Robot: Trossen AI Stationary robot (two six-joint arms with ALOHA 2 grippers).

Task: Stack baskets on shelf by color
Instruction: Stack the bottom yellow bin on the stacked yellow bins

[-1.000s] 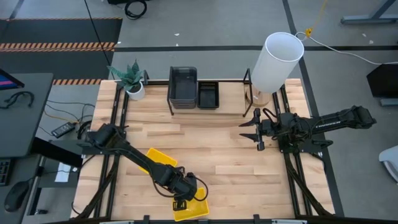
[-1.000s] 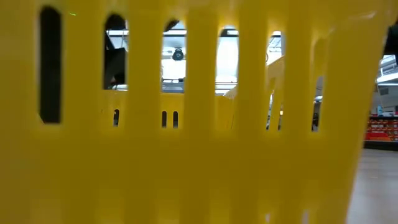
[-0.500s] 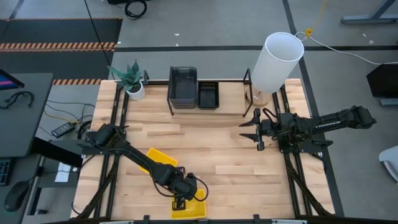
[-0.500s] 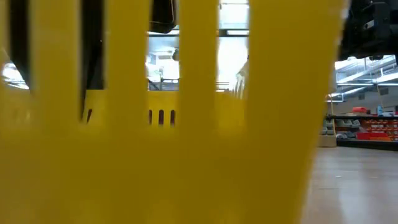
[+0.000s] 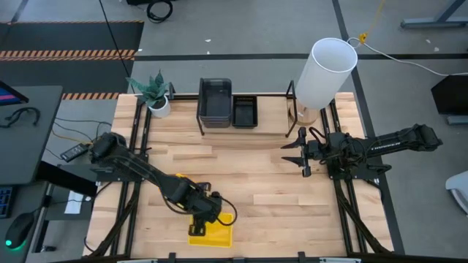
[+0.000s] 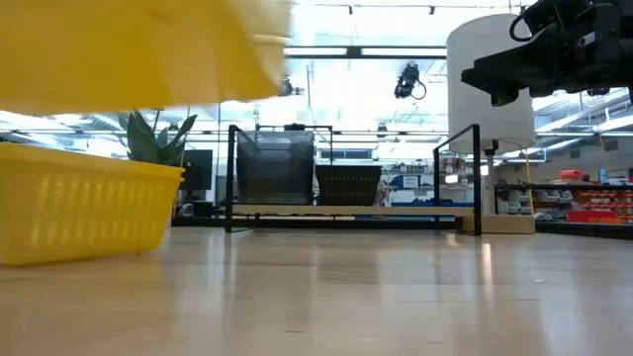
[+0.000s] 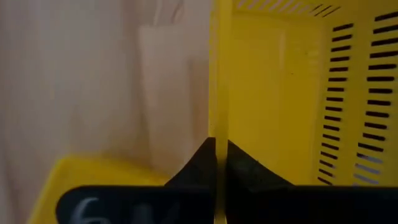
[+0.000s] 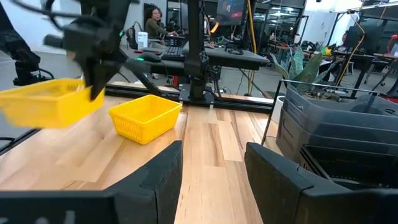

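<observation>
Next, my left gripper releases the yellow basket, which hangs above the table now, inside the second yellow basket [image 5: 194,206] [image 7: 99,177] on the table, below my left arm.
My left gripper [image 5: 205,218] is near the table's front edge, shut on a yellow basket [image 5: 212,235] that hangs above the table. A second yellow basket [image 8: 144,115] rests on its base on the table, under my left arm. On the shelf [image 5: 287,95] at the far edge, dark grey baskets [image 5: 215,98] stand nested, with a black basket [image 5: 244,112] beside them. My right gripper [image 5: 298,152] hovers open at the table's right, in front of the shelf, with nothing between its fingers. My left gripper pinches one side wall of the yellow basket at its rim [image 7: 217,118]. One finger [image 7: 244,167] is inside the basket and the other [image 7: 198,163] outside. The fingers come from above, pointing down. The basket hangs below them, lifted clear of the table.
A tall white cylinder [image 5: 326,71] stands at the shelf's right end, and a potted plant [image 5: 155,92] at the far left corner. Bare wood lies between the two arms. A person [image 8: 153,26] sits at desks beyond the table's left side.
My left gripper has risen and gone toward the far edge and a little left. The yellow basket came with it, up off the table by the front edge. In the low view the basket filled the picture before and now shows only at the top.
</observation>
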